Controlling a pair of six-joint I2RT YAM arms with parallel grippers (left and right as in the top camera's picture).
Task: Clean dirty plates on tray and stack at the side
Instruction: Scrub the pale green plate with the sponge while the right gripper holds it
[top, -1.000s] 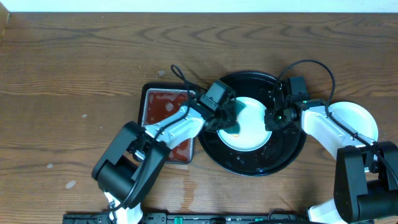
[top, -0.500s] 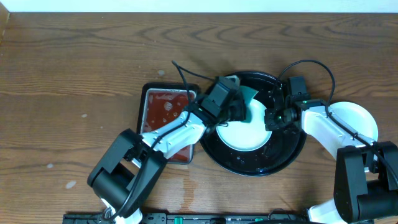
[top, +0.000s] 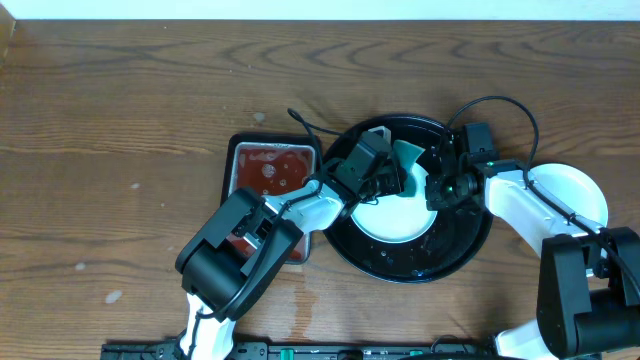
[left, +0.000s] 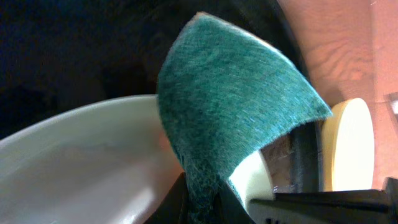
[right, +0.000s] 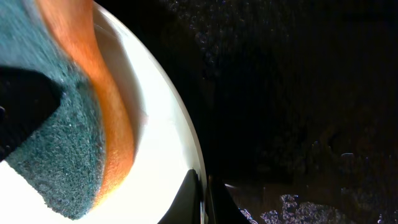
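Next, I let go of the green scouring sponge with my left gripper in the red liquid (top: 269, 187), close to the middle of the rectangular tray.
A pale mint-white plate (top: 395, 215) lies in the round black tray (top: 465, 240). My left gripper (top: 388, 176) is shut on a green scouring sponge (top: 407, 157) and holds it over the plate's far edge. In the left wrist view the sponge (left: 230, 112) stands up from the jaws (left: 202, 199) above the plate (left: 81, 155). My right gripper (top: 437, 190) is shut on the plate's right rim. In the right wrist view its fingers (right: 204, 186) pinch the rim (right: 180, 137), with the sponge (right: 56, 143) at the left. Another pale plate (top: 575, 190) sits on the table at the right.
A small rectangular black tray of red liquid (top: 265, 170) stands just left of the round tray, under my left arm. The round tray's floor (right: 298, 93) is wet with droplets. The side plate also shows in the left wrist view (left: 351, 146), looking pale yellow.
My left gripper has carried the sponge from the plate's left side up and to the right, toward the far rim. The right gripper and the plate have stayed put.
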